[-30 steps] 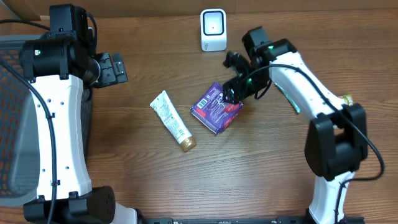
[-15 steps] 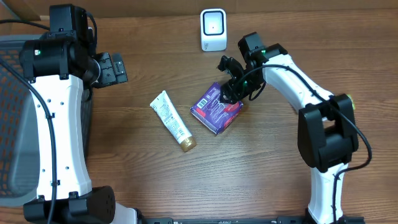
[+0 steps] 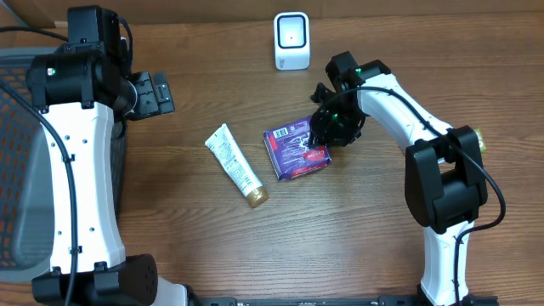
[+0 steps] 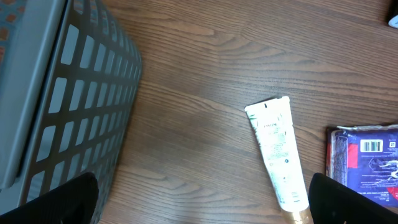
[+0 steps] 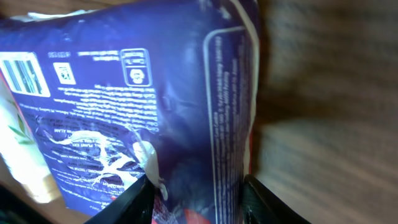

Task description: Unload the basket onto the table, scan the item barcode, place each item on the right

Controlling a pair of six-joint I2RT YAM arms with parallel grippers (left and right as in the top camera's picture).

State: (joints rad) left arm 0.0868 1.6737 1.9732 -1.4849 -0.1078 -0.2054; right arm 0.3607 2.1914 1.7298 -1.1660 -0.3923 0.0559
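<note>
The fingers of my right gripper have only a shallow pinch on the package's raised side edge, so next I open wide and grip deeper across the package's side (image 3: pixel 319 155) before I lift it to the scanner.
The item, a purple package (image 3: pixel 293 150), lies mid-table with its right edge raised. My right gripper (image 3: pixel 333 129) grips that edge. In the right wrist view the package (image 5: pixel 143 112) fills the frame, and both fingers (image 5: pixel 127 202) press its sides at the bottom, so the right gripper (image 5: pixel 199 200) is shut on it. A barcode (image 5: pixel 25 74) shows on the face at upper left. The white scanner (image 3: pixel 291 40) stands at the back of the table. My left gripper (image 3: pixel 153 93) hangs wide open at the far left, holding nothing; the left gripper (image 4: pixel 202 202) has bare wood between its fingers.
A white tube (image 3: pixel 236 164) with a gold cap lies left of the package and appears as a tube (image 4: pixel 277 155) in the left wrist view. A grey mesh basket (image 3: pixel 17 153) stands on the table at the left.
My right gripper has closed onto the package's right edge. The package has turned and shifted slightly right. The left arm has not moved.
</note>
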